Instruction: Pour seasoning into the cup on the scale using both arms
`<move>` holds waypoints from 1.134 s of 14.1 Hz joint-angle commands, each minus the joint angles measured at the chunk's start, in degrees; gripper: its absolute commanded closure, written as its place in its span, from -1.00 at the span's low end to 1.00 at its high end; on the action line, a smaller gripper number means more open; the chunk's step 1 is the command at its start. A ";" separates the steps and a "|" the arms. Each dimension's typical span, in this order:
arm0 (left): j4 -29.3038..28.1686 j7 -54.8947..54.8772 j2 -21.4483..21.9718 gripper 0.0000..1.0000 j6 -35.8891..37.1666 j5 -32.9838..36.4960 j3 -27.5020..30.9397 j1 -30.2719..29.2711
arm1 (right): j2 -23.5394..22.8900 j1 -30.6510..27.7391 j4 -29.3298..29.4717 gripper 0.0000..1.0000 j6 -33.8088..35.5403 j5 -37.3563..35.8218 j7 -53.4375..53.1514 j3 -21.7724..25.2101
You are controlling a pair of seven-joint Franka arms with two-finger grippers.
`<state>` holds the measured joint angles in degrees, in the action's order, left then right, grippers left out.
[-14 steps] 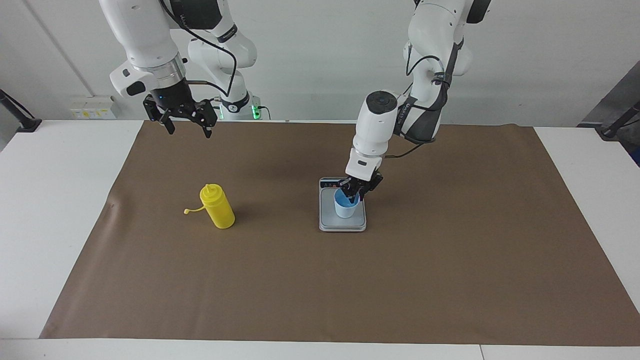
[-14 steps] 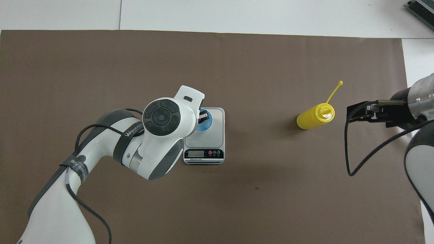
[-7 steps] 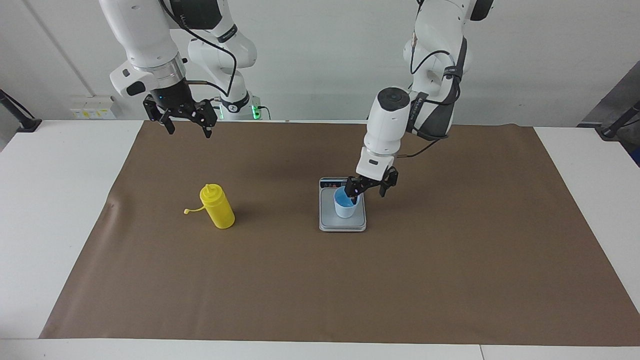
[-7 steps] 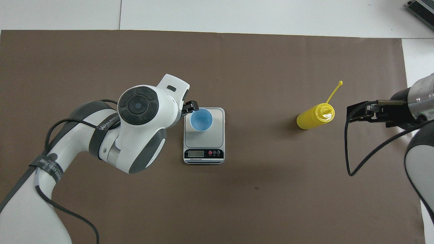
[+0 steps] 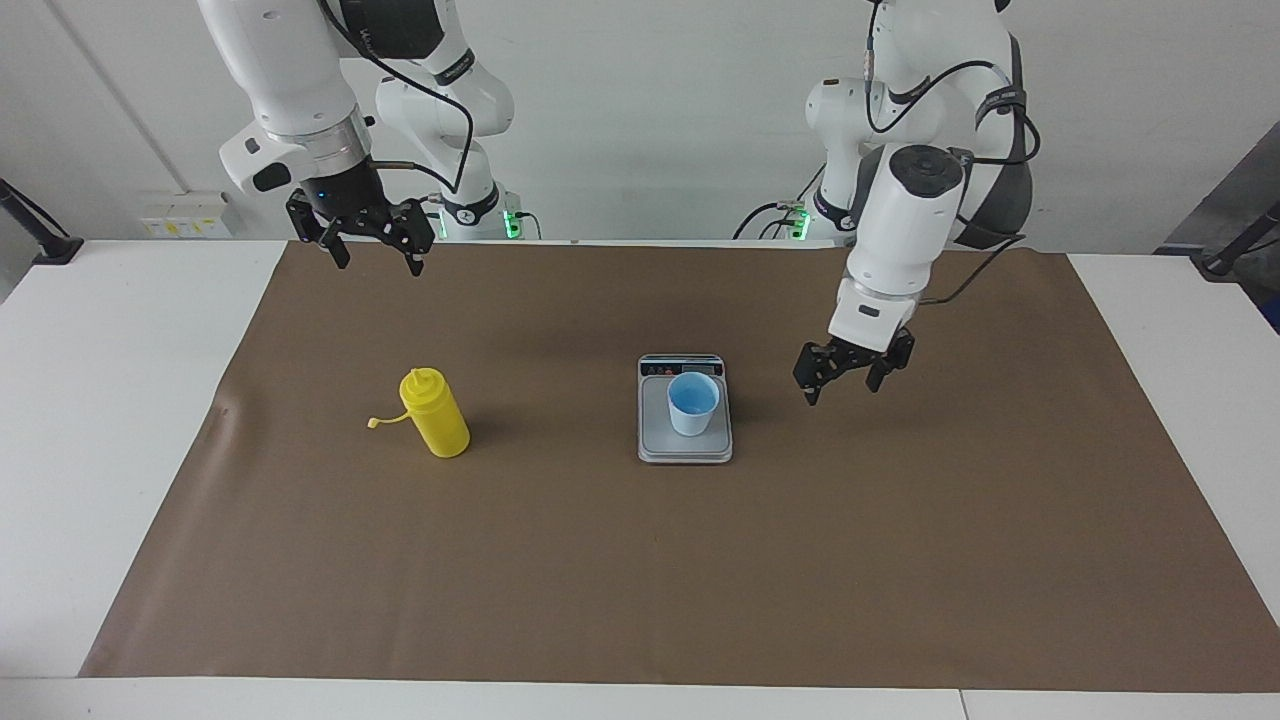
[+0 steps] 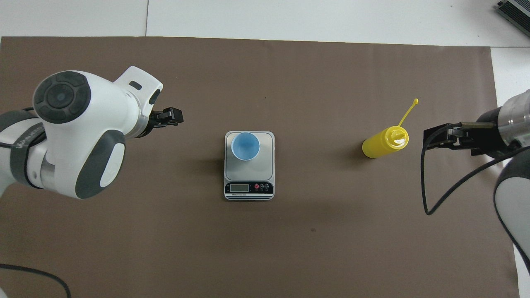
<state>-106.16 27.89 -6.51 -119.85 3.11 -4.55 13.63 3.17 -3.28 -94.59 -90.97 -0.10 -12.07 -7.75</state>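
Observation:
The robot's right gripper will next move to the yellow seasoning bottle and close around the bottle's body (image 6: 381, 144), below the open cap on its tether.
The light blue cup (image 5: 693, 402) stands upright on the silver-grey scale (image 5: 685, 446), on the part of the plate toward the left arm's end; both also show in the overhead view, the cup (image 6: 245, 146) on the scale (image 6: 263, 165). My left gripper (image 5: 842, 377) is open and empty, in the air over the mat beside the scale, toward the left arm's end; it shows in the overhead view (image 6: 170, 118). The yellow seasoning bottle (image 5: 434, 413) stands upright toward the right arm's end, cap hanging on its tether. My right gripper (image 5: 372, 246) is open, high over the mat's edge, waiting.
A brown mat (image 5: 640, 560) covers most of the white table (image 5: 110, 400). The scale's display strip (image 6: 249, 188) faces the robots. The right arm's black cable (image 6: 430, 198) hangs over the mat near the bottle.
My left gripper opened and let go of the cup on the scale, then rose and drew away toward the left arm's end. The cup stays on the scale. The right arm has not moved.

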 commanded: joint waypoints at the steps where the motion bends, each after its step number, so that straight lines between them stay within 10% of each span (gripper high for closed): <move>1: -0.63 -7.12 2.02 -1.00 2.78 0.31 -0.73 -4.56 | 1.23 -0.67 -1.47 -1.00 -1.14 -0.16 0.03 -0.34; 9: -0.11 -23.23 5.19 -1.00 8.84 -2.58 -0.46 -12.48 | 0.96 0.12 -1.82 -1.00 -4.21 0.10 0.64 -0.51; 16: 8.76 -27.71 6.60 -1.00 17.45 -2.32 -0.29 -13.98 | 4.92 -0.32 -16.75 -1.00 -21.25 1.41 20.90 -0.51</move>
<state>-100.79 1.94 0.13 -105.90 1.43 -4.45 0.47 4.73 -2.68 -104.90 -107.62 0.01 1.16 -8.07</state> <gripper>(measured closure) 0.000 0.000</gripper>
